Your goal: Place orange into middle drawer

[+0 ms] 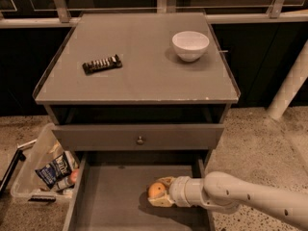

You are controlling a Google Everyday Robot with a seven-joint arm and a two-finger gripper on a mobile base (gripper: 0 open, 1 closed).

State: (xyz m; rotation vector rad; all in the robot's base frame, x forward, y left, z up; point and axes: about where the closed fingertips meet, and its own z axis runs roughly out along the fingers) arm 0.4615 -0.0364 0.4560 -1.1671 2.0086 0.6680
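My gripper is to release the orange next. It will let it go on the bare bottom of the middle drawer (160, 185), a little toward my arm's side.
The orange (155, 190) is small and round and sits between the fingers of my gripper (159, 193). The gripper reaches in from the right on a white arm and holds the fruit low over the floor of the middle drawer (115, 196). That drawer is pulled out, wide and grey with a bare floor and thin side walls. I cannot tell whether the orange touches the floor.
A closed grey drawer front with a round knob (139, 140) sits above the open drawer. On the cabinet top stand a white bowl (190, 44) and a dark rectangular bar (101, 64). A clear bin of packets (45, 170) stands on the floor at the left.
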